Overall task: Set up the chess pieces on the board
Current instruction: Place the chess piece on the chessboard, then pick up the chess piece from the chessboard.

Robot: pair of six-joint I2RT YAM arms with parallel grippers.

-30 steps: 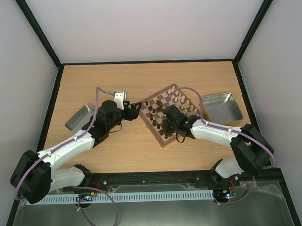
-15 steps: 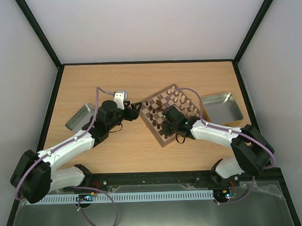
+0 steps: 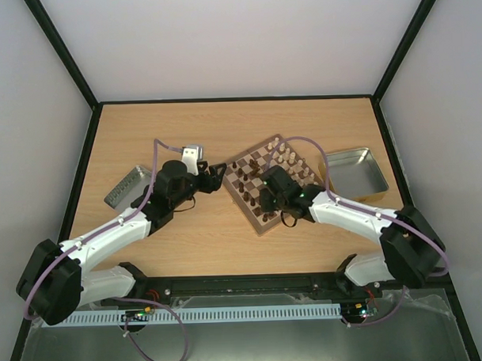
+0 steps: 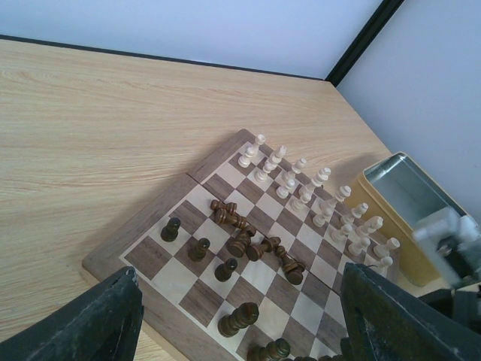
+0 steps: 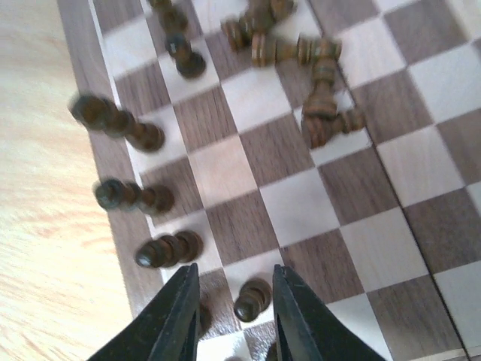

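Observation:
The robot's left gripper should next close on a dark brown pawn that the right gripper holds out over the middle of the board (image 3: 266,177).
The board (image 3: 259,226) lies tilted at mid-table. Cream-white pieces (image 3: 292,159) stand in rows along its far right side. Dark brown pieces (image 3: 242,180) stand along its left side, and several lie toppled (image 4: 252,239) near the middle. My left gripper (image 3: 215,173) hovers open and empty just left of the board's corner; the left wrist view (image 4: 240,331) shows its jaws wide apart. My right gripper (image 3: 267,203) is low over the board's near side. In the right wrist view (image 5: 234,274) it is open, with a standing dark pawn (image 5: 253,298) between its fingers (image 5: 176,316), not touching.
A grey metal tin (image 3: 128,187) lies at the left under the left arm. A gold-rimmed tin (image 3: 355,172) sits right of the board and shows in the left wrist view (image 4: 409,203). Standing dark pieces (image 5: 161,249) line the board edge left of the right gripper.
My right arm's elbow has swung out to the right, and its gripper has shifted slightly over the board's near side. The left arm has not moved.

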